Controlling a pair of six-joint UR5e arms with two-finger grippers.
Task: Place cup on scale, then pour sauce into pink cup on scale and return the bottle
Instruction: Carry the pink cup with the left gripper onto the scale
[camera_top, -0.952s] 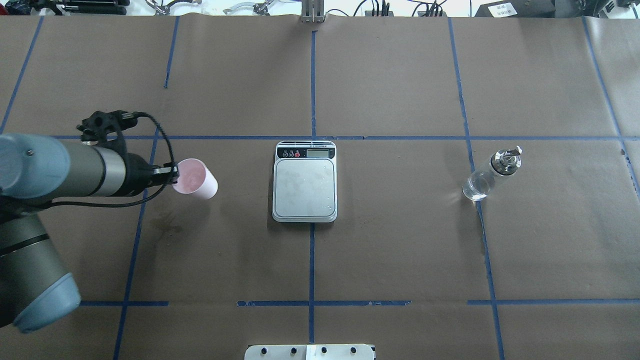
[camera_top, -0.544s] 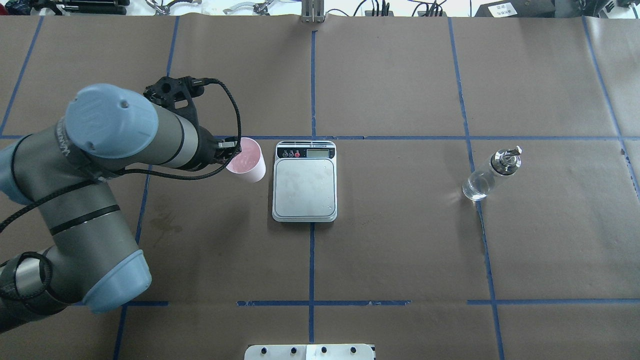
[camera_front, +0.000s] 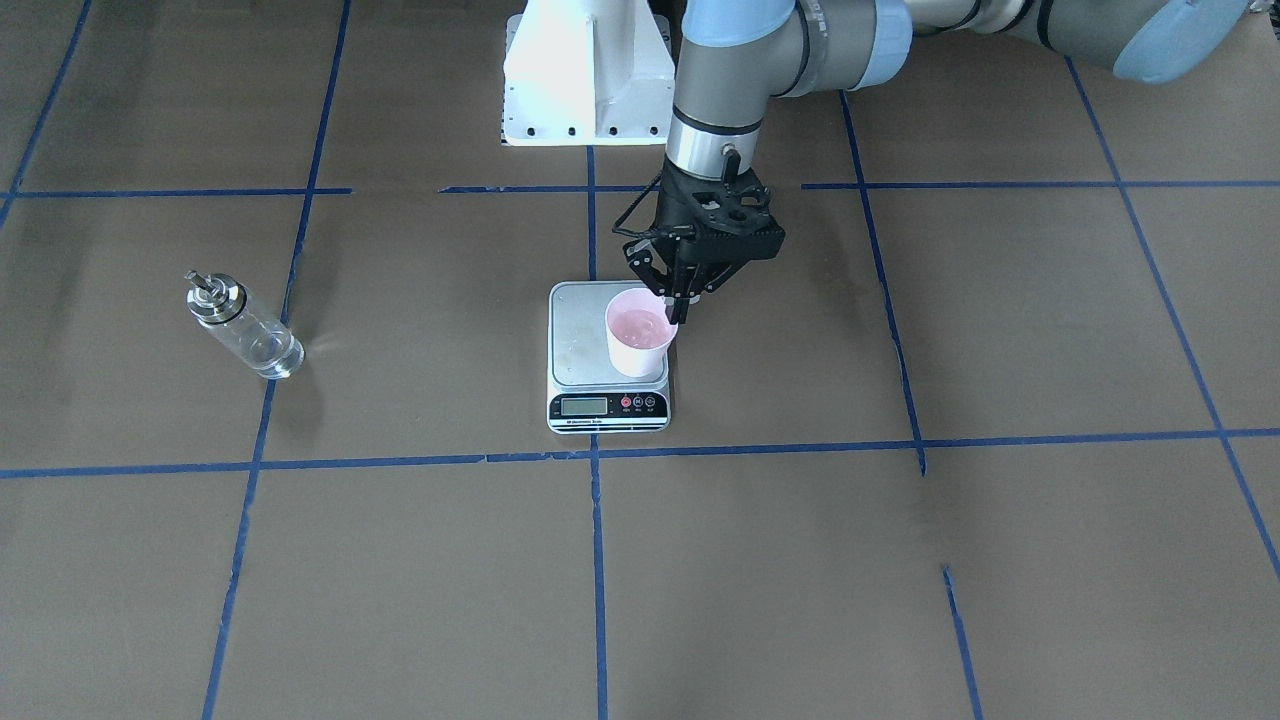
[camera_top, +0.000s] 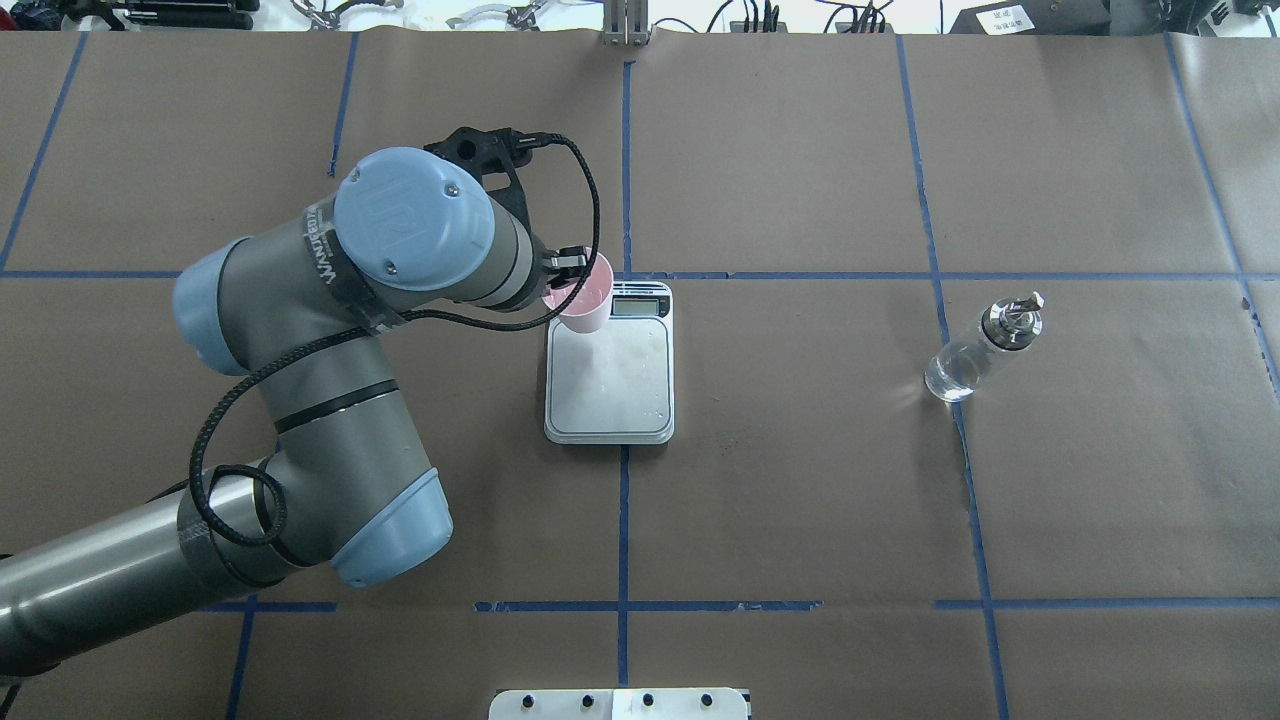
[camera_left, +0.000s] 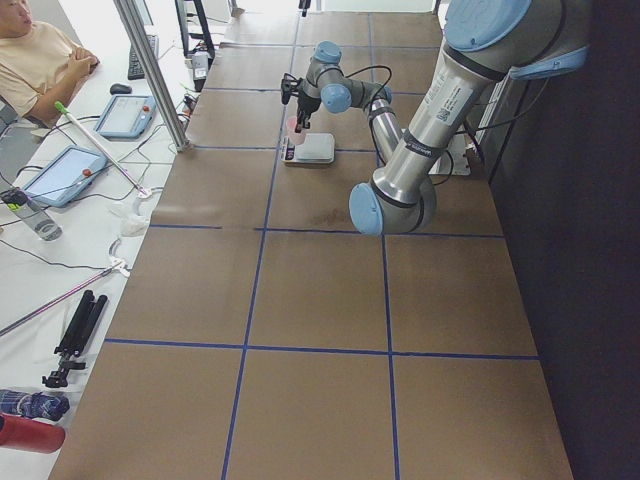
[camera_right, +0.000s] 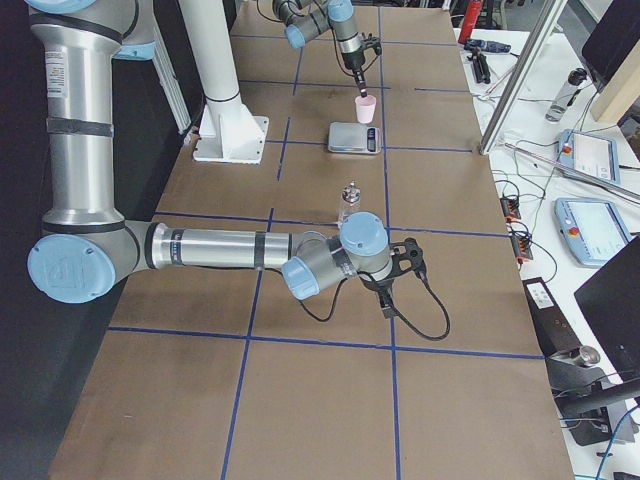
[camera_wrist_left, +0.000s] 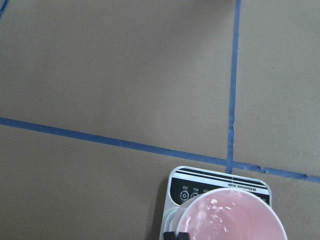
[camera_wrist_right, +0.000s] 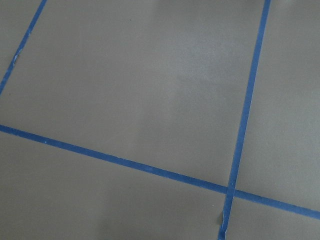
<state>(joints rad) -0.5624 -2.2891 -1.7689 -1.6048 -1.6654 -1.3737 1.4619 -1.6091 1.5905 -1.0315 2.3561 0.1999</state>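
The robot's left gripper needs to release the pink cup, now held upright over the scale, on the middle of the scale's platform (camera_front: 614, 341), back from the display.
My left gripper (camera_front: 672, 298) is shut on the rim of the pink cup (camera_front: 640, 340) and holds it upright over the scale (camera_front: 575, 345), near its display end. I cannot tell whether the cup's base touches the platform. In the overhead view the left gripper (camera_top: 562, 268) pinches the cup (camera_top: 585, 298) at the far left corner of the scale (camera_top: 610, 385). The left wrist view shows the cup (camera_wrist_left: 232, 217) over the scale's black strip (camera_wrist_left: 192, 189). The glass bottle (camera_top: 980, 345) stands alone to the right. My right gripper (camera_right: 388, 285) hangs over bare table; I cannot tell whether it is open or shut.
The table is brown paper with blue tape lines. The white robot base (camera_front: 590, 80) stands behind the scale. A metal post (camera_right: 515, 80) and tablets (camera_right: 590, 155) line the operators' side. A person (camera_left: 40, 60) sits beyond the table's edge.
My left arm has swung right, carrying the cup from the table's left side to over the scale. The bottle and scale have not moved.
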